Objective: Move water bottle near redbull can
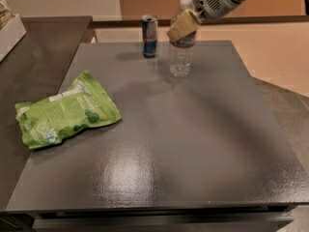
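Note:
My gripper is going to release the water bottle upright on the far part of the dark table (170, 63), beside the redbull can.
The water bottle (181, 57) is clear ribbed plastic with a white cap and a red-striped label. It stands upright at the far middle of the dark table (193, 144). The redbull can (149, 36), blue and silver, stands just left of it near the table's far edge, a small gap apart. My gripper (182, 25) comes in from the upper right and its tan fingers are shut on the upper part of the bottle, below the cap.
A green snack bag (65, 111) lies flat on the left side of the table. A second dark counter (34, 47) adjoins on the left, with a white box at its far left edge. A lower dark surface lies to the right.

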{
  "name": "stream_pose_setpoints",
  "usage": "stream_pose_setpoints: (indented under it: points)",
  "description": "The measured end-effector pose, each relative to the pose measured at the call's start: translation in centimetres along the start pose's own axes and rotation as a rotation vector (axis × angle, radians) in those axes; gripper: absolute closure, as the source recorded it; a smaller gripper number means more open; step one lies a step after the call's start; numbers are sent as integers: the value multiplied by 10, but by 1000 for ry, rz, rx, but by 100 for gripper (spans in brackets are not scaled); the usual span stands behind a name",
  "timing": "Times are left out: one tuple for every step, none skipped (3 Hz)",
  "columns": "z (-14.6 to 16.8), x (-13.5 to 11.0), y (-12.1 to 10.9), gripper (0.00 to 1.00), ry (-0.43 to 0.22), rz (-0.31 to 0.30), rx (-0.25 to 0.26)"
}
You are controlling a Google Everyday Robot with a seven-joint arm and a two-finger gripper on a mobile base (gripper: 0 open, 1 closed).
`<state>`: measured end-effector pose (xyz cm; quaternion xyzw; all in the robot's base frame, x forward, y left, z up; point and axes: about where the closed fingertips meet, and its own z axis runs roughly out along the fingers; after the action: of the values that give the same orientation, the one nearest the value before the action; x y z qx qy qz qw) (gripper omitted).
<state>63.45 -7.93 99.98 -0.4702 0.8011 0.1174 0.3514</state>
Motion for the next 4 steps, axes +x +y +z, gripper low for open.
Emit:
stream_pose_setpoints:
  points:
    - [22,-14,-35,100,23,46,36]
    - [48,-23,-58,100,34,83,40]
    - [73,-24,-76,100,40,119,32]
    - [87,-23,-85,86,38,146,26]
